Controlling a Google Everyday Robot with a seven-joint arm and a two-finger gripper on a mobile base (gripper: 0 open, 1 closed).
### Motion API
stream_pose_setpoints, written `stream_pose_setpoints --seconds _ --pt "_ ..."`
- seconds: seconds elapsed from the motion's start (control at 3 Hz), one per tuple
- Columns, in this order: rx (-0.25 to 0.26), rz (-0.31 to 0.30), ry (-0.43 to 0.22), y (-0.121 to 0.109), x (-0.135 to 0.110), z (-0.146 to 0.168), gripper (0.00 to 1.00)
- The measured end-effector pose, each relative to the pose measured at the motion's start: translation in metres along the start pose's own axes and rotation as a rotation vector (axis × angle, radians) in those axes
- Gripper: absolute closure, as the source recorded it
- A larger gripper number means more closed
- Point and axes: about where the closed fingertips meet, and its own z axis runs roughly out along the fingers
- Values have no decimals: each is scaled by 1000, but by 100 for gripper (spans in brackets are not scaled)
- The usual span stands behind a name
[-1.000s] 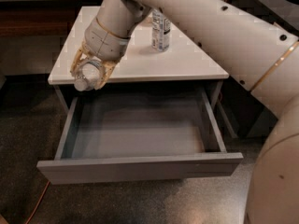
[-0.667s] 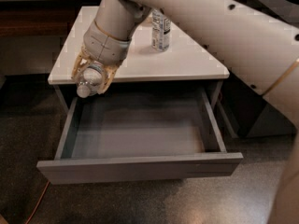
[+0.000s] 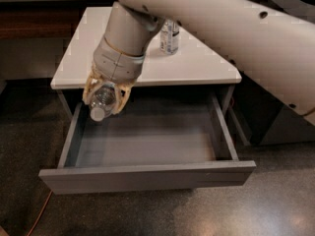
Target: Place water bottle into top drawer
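Note:
The water bottle will be released on the grey drawer's bottom point(image 3: 139, 139), just behind the front panel's middle.
My gripper point(image 3: 104, 98) is shut on the water bottle point(image 3: 102, 102), a small clear ribbed bottle with a white cap pointing down and forward. It hangs over the back left part of the open top drawer point(image 3: 147, 173), just in front of the white tabletop's edge. The drawer is grey and pulled fully out, with nothing showing inside it. My arm reaches in from the upper right across the tabletop.
A taller slim clear bottle point(image 3: 170, 36) with a white printed label stands on the white tabletop point(image 3: 78, 63) at the back. An orange cable point(image 3: 42, 215) runs along the dark floor at the lower left. A dark cabinet stands to the right.
My gripper has moved forward and down with the water bottle, from over the tabletop's front left edge to over the drawer's back left.

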Motion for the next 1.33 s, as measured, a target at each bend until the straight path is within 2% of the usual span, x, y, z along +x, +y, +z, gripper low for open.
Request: stream_pose_setpoints --seconds 0.67,1.0,1.33 --pt "-124 35 -66 52 0 49 100" --pt "-208 36 -97 77 9 79 100" --pt "-288 43 -112 108 31 116 100"
